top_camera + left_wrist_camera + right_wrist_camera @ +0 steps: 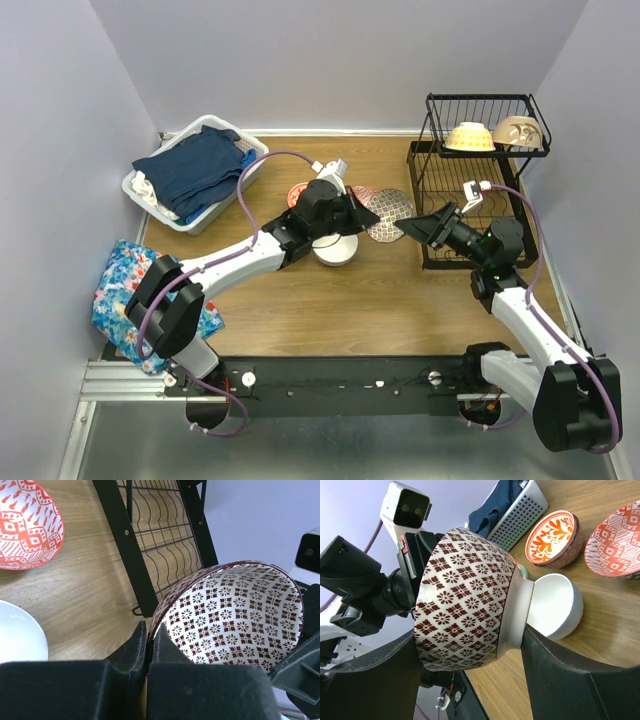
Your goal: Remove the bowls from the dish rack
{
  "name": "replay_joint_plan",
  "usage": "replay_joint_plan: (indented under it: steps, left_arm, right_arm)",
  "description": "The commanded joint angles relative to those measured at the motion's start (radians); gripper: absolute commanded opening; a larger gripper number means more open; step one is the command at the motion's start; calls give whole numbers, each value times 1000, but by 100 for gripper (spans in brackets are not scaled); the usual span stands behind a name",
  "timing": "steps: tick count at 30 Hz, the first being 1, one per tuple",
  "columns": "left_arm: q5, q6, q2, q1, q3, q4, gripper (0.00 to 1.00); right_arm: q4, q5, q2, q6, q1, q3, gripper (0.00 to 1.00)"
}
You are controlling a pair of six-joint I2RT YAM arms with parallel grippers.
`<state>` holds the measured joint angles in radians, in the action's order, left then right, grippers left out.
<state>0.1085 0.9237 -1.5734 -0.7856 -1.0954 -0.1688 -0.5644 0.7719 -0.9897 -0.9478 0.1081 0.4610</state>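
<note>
Next, my left gripper sets the white bowl with the dark red pattern down inside the red patterned bowl (pixel 364 201) (pixel 28 528). The white bowl now hangs tilted above the table.
A white bowl with a dark red pattern (pixel 388 213) hangs tilted above the table between both arms. My left gripper (pixel 150 627) is shut on this bowl's (pixel 235 615) rim. My right gripper (pixel 470 635) clamps the same bowl (pixel 465 600) from rim to foot. The black wire dish rack (pixel 480 150) stands at the back right, with a cream-yellow bowl (pixel 468 136) and a beige bowl (pixel 517 131) on its top tier. On the table sit a white bowl (pixel 335 250), an orange floral bowl (pixel 552 537) and a red patterned bowl (pixel 615 542).
A white laundry basket (pixel 134 187) with dark blue clothes stands at the back left. A blue floral cloth (pixel 120 300) lies at the left near edge. The rack's black frame (pixel 125 540) is close to the left gripper.
</note>
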Motion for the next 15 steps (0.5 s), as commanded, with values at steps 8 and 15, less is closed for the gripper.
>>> replay_joint_plan:
  steps: [8,15]
  left_arm:
    - [-276,-308,0,34,-164,333,0]
    - [-311,-437,-160,88,-403,477,0]
  right_arm:
    - [329,-77,63,236,15,96,100]
    - [584,-212,66,438,38,188,100]
